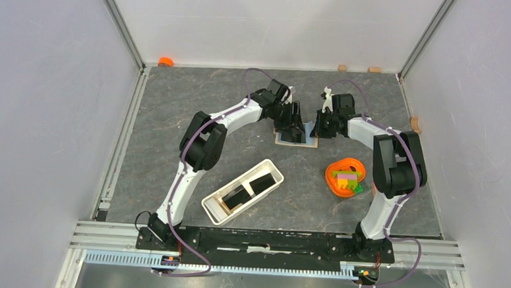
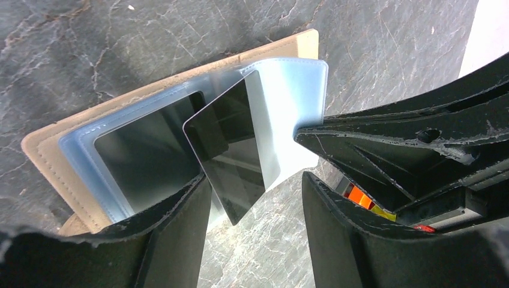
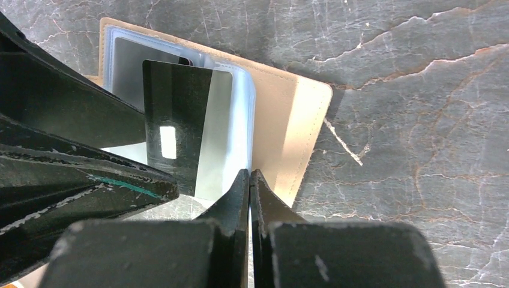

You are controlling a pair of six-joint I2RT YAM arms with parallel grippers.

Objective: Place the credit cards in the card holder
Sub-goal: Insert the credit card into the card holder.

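The black card sits shallow in the sleeve. Next, my left gripper pushes the card further in while my right gripper opens and takes hold again of the sleeve's pinched edge (image 3: 250,157).
The card holder (image 1: 297,139) is a tan folder (image 2: 48,162) with clear plastic sleeves (image 2: 288,96), lying open at the far middle of the table. One black credit card (image 2: 231,144) sits askew, partly in the top sleeve, with its lower corner sticking out. A second dark card (image 2: 147,156) lies inside the sleeve beneath. My left gripper (image 2: 252,186) is open, its fingers either side of the protruding corner. My right gripper (image 3: 249,175) is shut on the edge of the clear sleeve (image 3: 231,138), next to the tan cover (image 3: 294,126). The card (image 3: 174,132) also shows in the right wrist view.
A long white tray (image 1: 265,162) lies diagonally in front of the arms with two black flat items (image 1: 261,182) in it. An orange bowl (image 1: 345,177) of coloured blocks stands to its right. The two grippers (image 1: 295,123) (image 1: 318,129) are close together over the folder.
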